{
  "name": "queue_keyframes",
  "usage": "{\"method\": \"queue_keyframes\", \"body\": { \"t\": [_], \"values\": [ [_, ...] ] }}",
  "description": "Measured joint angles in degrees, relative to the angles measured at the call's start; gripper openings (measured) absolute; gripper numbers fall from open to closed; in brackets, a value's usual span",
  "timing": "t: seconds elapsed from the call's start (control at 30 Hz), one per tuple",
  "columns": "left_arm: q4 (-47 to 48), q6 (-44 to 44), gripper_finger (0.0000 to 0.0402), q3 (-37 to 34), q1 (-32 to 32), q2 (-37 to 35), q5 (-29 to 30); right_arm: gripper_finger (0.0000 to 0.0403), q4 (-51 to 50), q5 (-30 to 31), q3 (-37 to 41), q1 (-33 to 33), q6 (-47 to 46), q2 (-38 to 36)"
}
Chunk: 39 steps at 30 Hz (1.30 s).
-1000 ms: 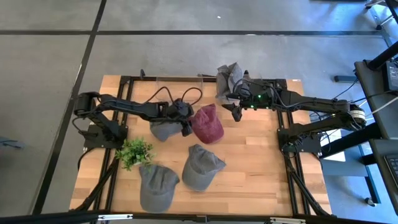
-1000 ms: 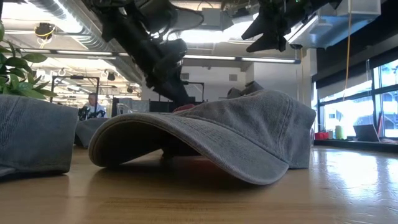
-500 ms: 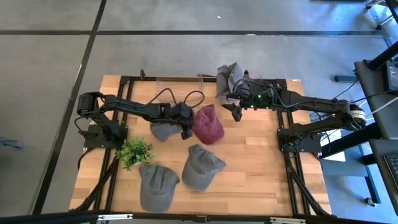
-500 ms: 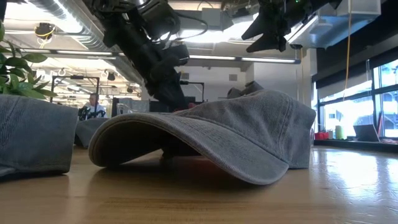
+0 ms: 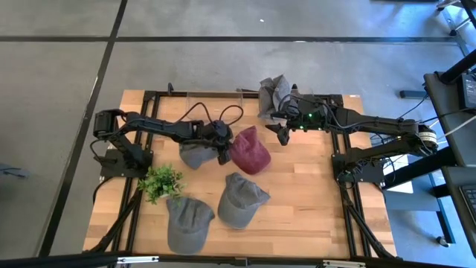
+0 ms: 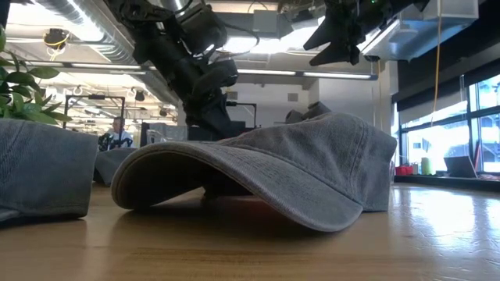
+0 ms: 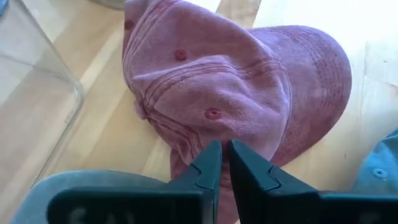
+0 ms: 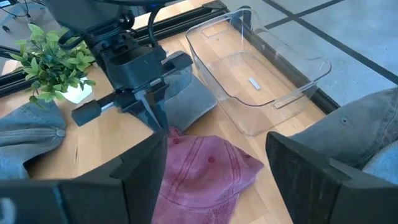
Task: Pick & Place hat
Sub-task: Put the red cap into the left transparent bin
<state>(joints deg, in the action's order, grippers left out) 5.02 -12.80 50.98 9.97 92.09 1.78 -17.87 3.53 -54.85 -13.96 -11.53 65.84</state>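
Observation:
My left fingers are shut over smooth cloth on the red hat's top; I need to open, reach lower and pinch a cloth fold (image 7: 226,134) before lifting.
A red hat (image 5: 251,150) lies in the middle of the table; it also shows in the left wrist view (image 7: 249,93) and the right wrist view (image 8: 199,174). My left gripper (image 5: 224,154) is shut on the hat's left edge, above a grey hat (image 5: 195,156). My right gripper (image 5: 282,134) is open and empty. It hovers above the table just right of and beyond the red hat, high in the low view (image 6: 340,43). My left gripper pinches the rim of the red hat's crown (image 7: 208,144), on the side facing the table's left, between its two fingers. The fingers come from the table's left, slanting down. The rest of the hat spreads away from the fingers, with its brim (image 7: 323,81) toward the front right.
Two more grey hats (image 5: 239,199) (image 5: 186,222) lie near the front edge; one fills the low view (image 6: 266,168). A small green plant (image 5: 160,181) stands at the left. A clear bin (image 8: 255,68) sits at the far edge. A grey hat (image 5: 274,93) lies beyond the right gripper.
My left gripper has risen a little and stayed shut on the red hat's rim. The red hat has shifted slightly toward the table's right.

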Motion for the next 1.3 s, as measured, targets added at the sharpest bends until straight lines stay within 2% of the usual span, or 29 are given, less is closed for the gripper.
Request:
{"method": "queue_keyframes", "body": {
  "t": [0.67, 0.93, 1.3],
  "values": [
    [-0.4, 3.7, 0.0031, 0.0, -1.7, 0.2, 0.1, 0.0273, -0.1, 0.0, 0.0, 0.0, 0.2, 0.0],
    [-0.4, 3.4, 0.0071, 0.0, -1.8, 0.2, 0.0, 0.0273, -0.9, 0.0, 0.0, 0.0, 0.2, 0.0],
    [-0.3, 0.0, 0.0161, 0.0, -1.9, 0.2, -0.8, 0.0273, -1.0, 0.0, 0.0, 0.0, 1.6, 0.0]
  ]
}}
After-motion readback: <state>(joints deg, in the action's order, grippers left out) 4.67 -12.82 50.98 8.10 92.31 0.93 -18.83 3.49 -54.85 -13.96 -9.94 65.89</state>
